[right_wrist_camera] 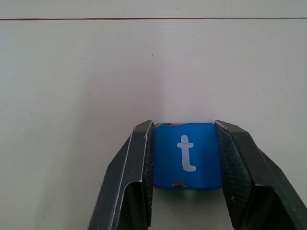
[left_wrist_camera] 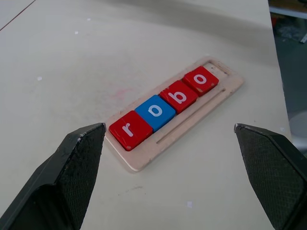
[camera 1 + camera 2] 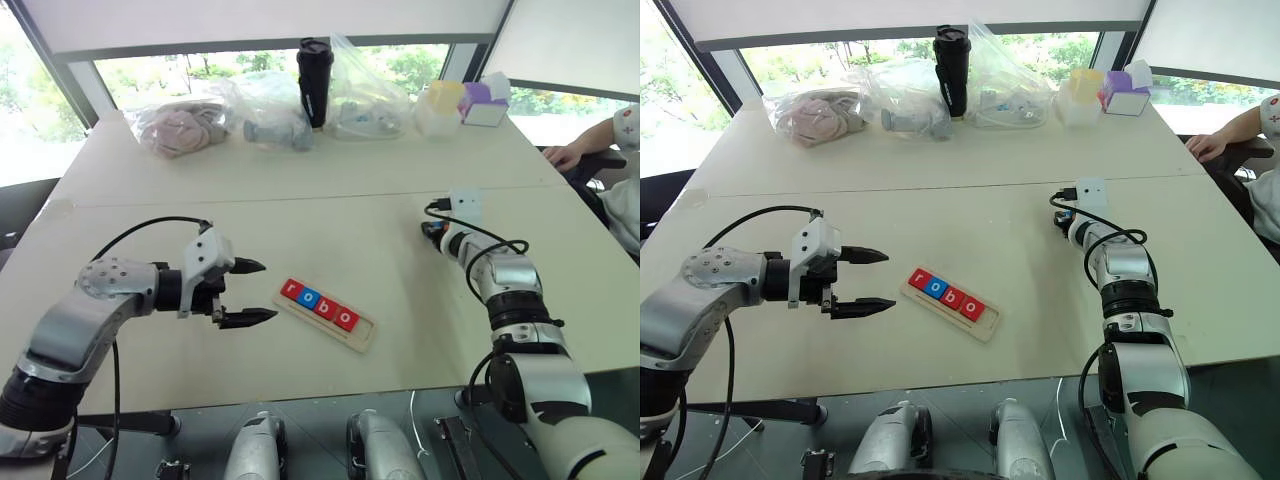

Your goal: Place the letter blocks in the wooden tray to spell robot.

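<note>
I should set the blue t block down with my right gripper on the open table (image 3: 424,304) next to the bare end of the wooden tray. The block is still held between my fingers, farther out over the table than the tray.
The wooden tray (image 3: 363,337) lies slanted on the table in front of me. It holds a row of letter blocks: a red r (image 2: 130,129), a blue o (image 2: 155,110), a red b (image 2: 179,96) and a red o (image 2: 200,80). The slot at the tray's right end (image 2: 218,72) is bare. My left gripper (image 3: 267,291) hovers open just left of the tray, pointing at it with nothing between its fingers. Farther out on the right, my right gripper (image 1: 184,124) is down at the tabletop and shut on a blue t block (image 1: 187,155). In the left eye view its wrist (image 3: 436,232) hides the fingers.
Along the table's far edge stand clear plastic bags (image 3: 180,125), a black tumbler (image 3: 314,82), a yellow-lidded container (image 3: 440,108) and a purple box (image 3: 485,102). A person's arm (image 3: 590,140) rests at the right edge. A seam (image 3: 300,198) crosses the table.
</note>
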You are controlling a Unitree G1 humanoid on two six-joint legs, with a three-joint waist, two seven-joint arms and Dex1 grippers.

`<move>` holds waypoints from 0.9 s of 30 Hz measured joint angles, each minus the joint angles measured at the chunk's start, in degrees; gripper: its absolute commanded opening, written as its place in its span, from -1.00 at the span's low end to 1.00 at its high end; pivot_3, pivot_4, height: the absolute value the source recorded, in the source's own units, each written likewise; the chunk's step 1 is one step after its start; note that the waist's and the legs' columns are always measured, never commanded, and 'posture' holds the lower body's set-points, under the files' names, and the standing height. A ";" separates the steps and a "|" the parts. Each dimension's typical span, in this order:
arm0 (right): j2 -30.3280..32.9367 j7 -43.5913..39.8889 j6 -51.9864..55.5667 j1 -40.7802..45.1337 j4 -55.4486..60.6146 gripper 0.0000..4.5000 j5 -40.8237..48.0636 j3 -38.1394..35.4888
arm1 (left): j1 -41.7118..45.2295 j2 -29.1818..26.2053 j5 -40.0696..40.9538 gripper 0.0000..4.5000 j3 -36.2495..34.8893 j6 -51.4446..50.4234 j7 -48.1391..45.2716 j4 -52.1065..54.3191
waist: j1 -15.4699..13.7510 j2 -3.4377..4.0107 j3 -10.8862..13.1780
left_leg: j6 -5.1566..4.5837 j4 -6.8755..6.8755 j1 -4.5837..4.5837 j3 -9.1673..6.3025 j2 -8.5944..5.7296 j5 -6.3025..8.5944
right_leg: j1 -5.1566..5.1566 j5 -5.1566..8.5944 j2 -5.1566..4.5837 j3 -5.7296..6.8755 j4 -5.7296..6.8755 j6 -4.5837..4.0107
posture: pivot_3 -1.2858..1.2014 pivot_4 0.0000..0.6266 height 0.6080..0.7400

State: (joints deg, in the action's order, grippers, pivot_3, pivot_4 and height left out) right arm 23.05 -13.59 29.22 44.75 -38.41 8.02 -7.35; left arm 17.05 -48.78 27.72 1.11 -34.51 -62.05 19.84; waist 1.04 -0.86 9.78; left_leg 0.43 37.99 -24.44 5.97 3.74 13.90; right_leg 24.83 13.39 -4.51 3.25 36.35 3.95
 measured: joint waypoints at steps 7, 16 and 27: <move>3.75 -0.87 7.70 -11.91 22.68 -0.45 -0.43 0.52 | 0.01 -0.05 -0.25 1.00 0.36 0.37 -0.60 -0.83 | -0.45 0.07 0.04 | 0.00 -0.05 -0.08 0.00 -0.01 0.00 | 0.07 0.03 -0.06 0.00 -0.01 0.06 | 0.03 -0.52 1.00; -2.50 4.70 37.44 -27.21 64.72 -0.45 4.32 -5.27 | 3.38 1.35 -1.17 1.00 2.79 2.51 -3.11 -4.36 | -0.09 0.08 0.04 | 0.02 -0.04 0.03 -0.05 0.09 0.00 | 0.08 0.07 0.02 0.03 0.03 -0.20 | 0.03 -0.52 1.00; -22.70 16.73 58.30 -31.21 82.58 -0.45 0.26 -7.33 | 5.97 3.00 -3.29 1.00 5.36 4.88 -5.44 -8.45 | -0.23 0.11 0.01 | 0.02 -0.02 -0.12 -0.08 0.03 0.01 | 0.21 0.08 -0.08 -0.01 -0.02 -0.20 | 0.03 -0.52 1.00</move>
State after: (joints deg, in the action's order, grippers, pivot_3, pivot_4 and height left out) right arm 0.35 3.14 87.52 13.54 44.16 8.28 -14.68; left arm 23.02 -45.78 24.42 6.47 -29.64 -67.49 11.39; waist 0.81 -0.76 9.79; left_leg 0.44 37.96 -24.56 5.89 3.77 13.91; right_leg 25.04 13.47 -4.59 3.24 36.33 3.75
